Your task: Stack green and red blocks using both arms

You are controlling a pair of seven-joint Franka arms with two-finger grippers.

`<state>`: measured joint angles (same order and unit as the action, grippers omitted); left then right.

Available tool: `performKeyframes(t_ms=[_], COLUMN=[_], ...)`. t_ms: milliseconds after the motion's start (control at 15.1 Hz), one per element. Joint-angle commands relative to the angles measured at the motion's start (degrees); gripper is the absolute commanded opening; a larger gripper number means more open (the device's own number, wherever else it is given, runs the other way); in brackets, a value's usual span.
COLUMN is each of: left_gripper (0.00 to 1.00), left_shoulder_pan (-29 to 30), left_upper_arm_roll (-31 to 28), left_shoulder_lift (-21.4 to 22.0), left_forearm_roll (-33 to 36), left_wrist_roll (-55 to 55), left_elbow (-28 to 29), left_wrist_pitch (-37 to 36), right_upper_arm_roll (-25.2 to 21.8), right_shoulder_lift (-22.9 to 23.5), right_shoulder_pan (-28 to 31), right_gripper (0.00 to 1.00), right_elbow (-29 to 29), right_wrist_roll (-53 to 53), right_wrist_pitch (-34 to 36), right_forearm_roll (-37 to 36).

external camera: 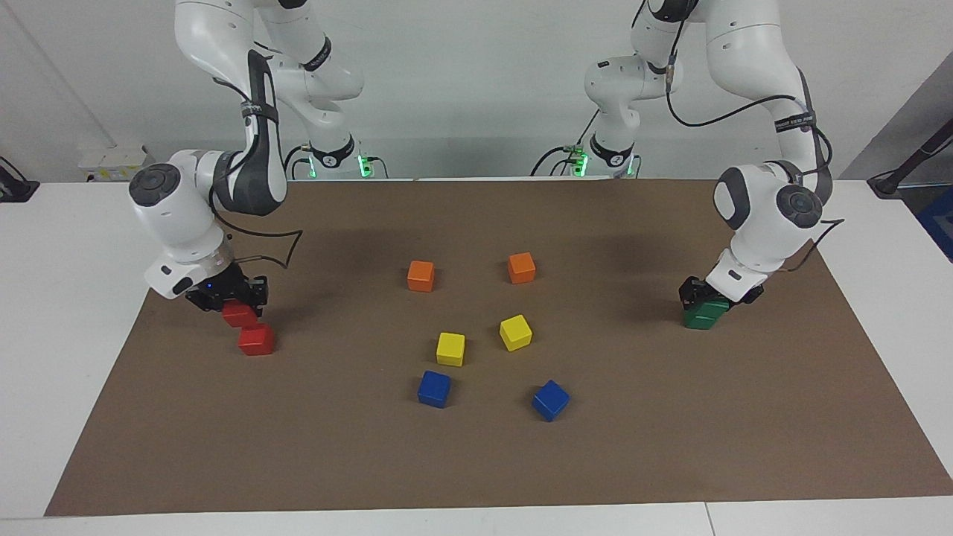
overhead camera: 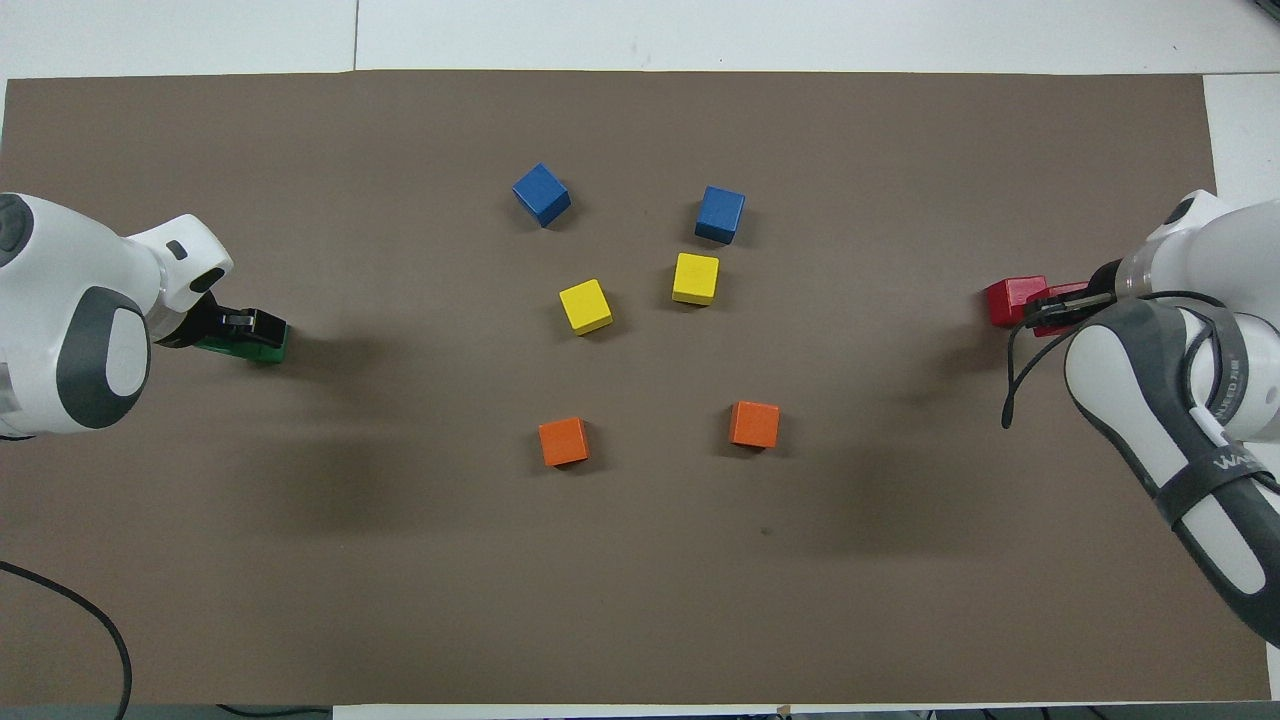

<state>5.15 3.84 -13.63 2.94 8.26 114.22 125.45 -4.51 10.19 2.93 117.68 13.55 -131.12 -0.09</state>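
Note:
The red block in my right gripper will be released on top of the red block (overhead camera: 1036, 286) that rests on the mat.
My right gripper (external camera: 237, 305) is shut on a bright red block (external camera: 240, 315), held just above the mat at the right arm's end of the table. A second red block (external camera: 257, 339) rests on the mat right beside it, a little farther from the robots. Both show in the overhead view: the resting red block (overhead camera: 1008, 301) and the held red block (overhead camera: 1056, 318) under the right gripper (overhead camera: 1062, 305). My left gripper (external camera: 707, 295) sits low on a dark green block (external camera: 701, 318) at the left arm's end. From overhead the left gripper (overhead camera: 243, 324) covers most of the green block (overhead camera: 262, 349).
In the middle of the brown mat (external camera: 476, 461) lie two orange cubes (external camera: 421, 275) (external camera: 521, 267), two yellow cubes (external camera: 450, 348) (external camera: 515, 332) and two blue cubes (external camera: 434, 388) (external camera: 550, 400), all apart from both grippers.

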Motion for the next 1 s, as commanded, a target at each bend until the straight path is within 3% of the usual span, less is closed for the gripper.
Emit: performKeyframes(t_ms=[0, 265, 398, 730, 929], left_gripper=[1.00, 1.00, 1.00, 1.00, 1.00], left_shoulder_pan=[0.7, 0.4, 0.3, 0.5, -0.1], left_upper_arm_roll=[0.2, 0.2, 0.2, 0.2, 0.5], left_shoulder_lift=[3.2, 5.3, 7.7, 13.3, 13.7], left_forearm_roll=[-1.0, -1.0, -1.0, -1.0, -1.1], left_wrist_roll=[0.9, 0.5, 0.4, 0.0, -4.0], left_elbow=[-1.2, -6.0, -6.1, -6.0, -6.2], left_wrist_pitch=[-4.9, -13.6, -15.2, -20.9, -21.0], right_upper_arm_roll=[0.7, 0.8, 0.8, 0.8, 0.8], right_shoulder_lift=[-0.6, 1.5, 3.7, 4.1, 5.7], right_shoulder_pan=[1.1, -0.5, -1.0, -1.0, -1.0], right_gripper=[0.00, 0.00, 0.00, 0.00, 0.00], right_elbow=[2.9, 1.5, -1.1, -1.3, -2.8], right_wrist_roll=[0.8, -1.3, -1.8, -1.6, -1.8], right_wrist_pitch=[-3.9, -5.8, -5.6, -6.0, -6.2], right_forearm_roll=[0.9, 0.9, 0.9, 0.8, 0.8])
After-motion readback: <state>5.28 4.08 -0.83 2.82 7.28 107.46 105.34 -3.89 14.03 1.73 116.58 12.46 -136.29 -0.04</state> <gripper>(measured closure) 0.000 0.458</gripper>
